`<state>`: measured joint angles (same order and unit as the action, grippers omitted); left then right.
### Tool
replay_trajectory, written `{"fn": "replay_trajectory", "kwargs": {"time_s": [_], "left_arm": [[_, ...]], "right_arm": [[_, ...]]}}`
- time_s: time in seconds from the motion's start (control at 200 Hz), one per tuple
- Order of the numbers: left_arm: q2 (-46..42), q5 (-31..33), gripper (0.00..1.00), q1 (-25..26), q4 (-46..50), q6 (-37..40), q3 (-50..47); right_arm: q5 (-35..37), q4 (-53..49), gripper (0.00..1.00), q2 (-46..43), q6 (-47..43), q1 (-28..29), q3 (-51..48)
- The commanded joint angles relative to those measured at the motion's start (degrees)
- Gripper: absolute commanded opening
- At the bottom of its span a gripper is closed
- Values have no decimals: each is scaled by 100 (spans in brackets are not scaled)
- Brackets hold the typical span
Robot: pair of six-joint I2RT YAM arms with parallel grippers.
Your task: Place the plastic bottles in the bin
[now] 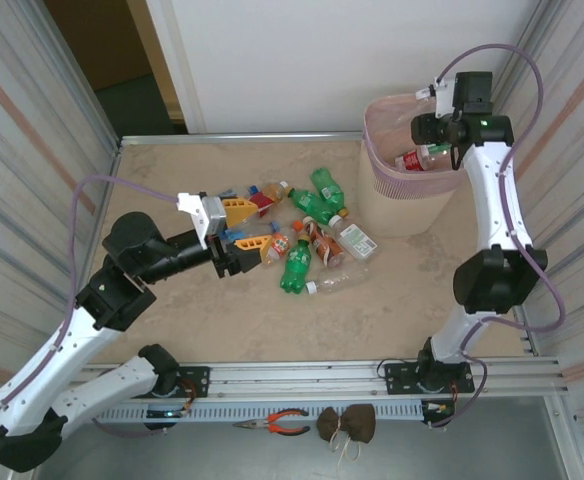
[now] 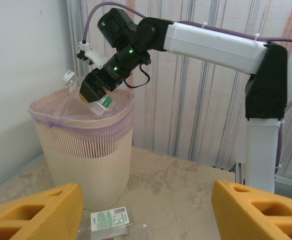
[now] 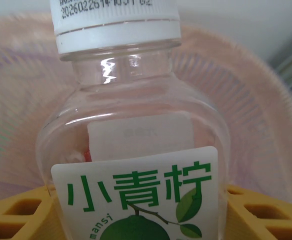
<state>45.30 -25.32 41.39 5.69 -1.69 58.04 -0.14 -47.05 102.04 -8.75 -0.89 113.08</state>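
The clear bottle with the green label text, now tilted above the bin, will be let go by my right gripper beside the red-labelled bottle inside the bin (image 1: 425, 160).
The pale pink bin (image 1: 392, 185) stands at the far right of the table. Over its rim my right gripper (image 1: 437, 130) is shut on a clear plastic bottle (image 3: 136, 150) with a white cap and a green-lettered label. In the left wrist view that bottle (image 2: 100, 100) hangs tilted above the bin (image 2: 81, 150), cap to the left. Several green and clear bottles (image 1: 312, 240) lie in a heap mid-table. My left gripper (image 1: 247, 228) is open at the heap's left edge. A clear bottle (image 2: 111, 220) lies low between its yellow fingers (image 2: 31, 212).
A red-labelled bottle (image 1: 415, 159) lies inside the bin. Striped walls (image 1: 32, 130) close in both sides, and a metal rail (image 1: 302, 375) runs along the near edge. Pliers (image 1: 284, 422) lie below the rail. Bare table (image 1: 272, 320) spreads near the heap.
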Motion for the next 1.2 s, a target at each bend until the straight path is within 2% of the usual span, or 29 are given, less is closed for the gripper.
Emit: {"fn": "replay_trajectory", "kwargs": {"time_s": [0.0, 0.296, 0.741, 0.982, 1.087, 1.192], "left_arm": [[-68, -19, 69, 27, -306, -114, -130], [-67, 37, 69, 34, -306, -103, -212], [-100, 126, 69, 25, -315, -160, -243], [-164, 277, 69, 25, -379, -203, -326], [-145, 374, 69, 27, -307, -170, -311], [-108, 452, 70, 21, -174, -128, -276]], "right_arm": [[405, -758, 51, 387, -102, -17, 352], [750, -1558, 55, 1183, 485, -97, 478], [428, -1790, 58, 1980, 726, -195, 434], [437, -1902, 70, 1867, 739, -193, 581], [475, -1940, 78, 1670, 726, -165, 637], [489, -1964, 81, 1427, 728, -153, 654]]}}
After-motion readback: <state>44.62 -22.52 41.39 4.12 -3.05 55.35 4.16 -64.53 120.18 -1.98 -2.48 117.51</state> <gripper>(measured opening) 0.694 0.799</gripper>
